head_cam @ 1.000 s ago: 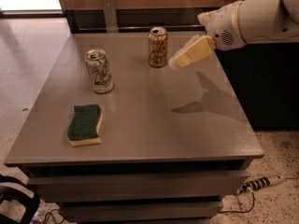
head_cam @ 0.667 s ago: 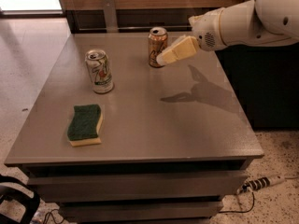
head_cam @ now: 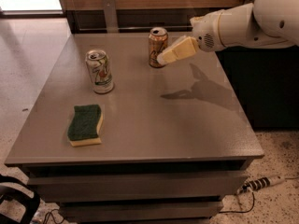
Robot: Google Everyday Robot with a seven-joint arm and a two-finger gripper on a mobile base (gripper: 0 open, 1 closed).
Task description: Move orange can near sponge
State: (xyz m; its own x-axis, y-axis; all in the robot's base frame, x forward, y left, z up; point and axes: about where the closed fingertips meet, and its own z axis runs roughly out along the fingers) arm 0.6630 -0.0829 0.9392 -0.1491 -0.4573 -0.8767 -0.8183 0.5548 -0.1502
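Note:
I should next close on the middle of the orange can (head_cam: 157,47), below its silver top.
The orange can (head_cam: 157,45) stands upright at the back middle of the grey table (head_cam: 187,125). It is orange-gold with a silver top. The sponge (head_cam: 85,124), dark green over yellow foam, lies flat near the table's front left. My gripper (head_cam: 164,58) reaches in from the right on the white arm (head_cam: 243,24). Its cream tip is right beside the orange can's right side, at the can's lower half. Whether it touches the can cannot be told.
A white can with green and red markings (head_cam: 99,71) stands upright left of the orange can, behind the sponge. A wooden wall panel runs behind the table. A power strip (head_cam: 257,183) lies on the floor at the right.
My gripper has moved left and slightly down, coming up beside the orange can's right side. The cans and the sponge have not moved.

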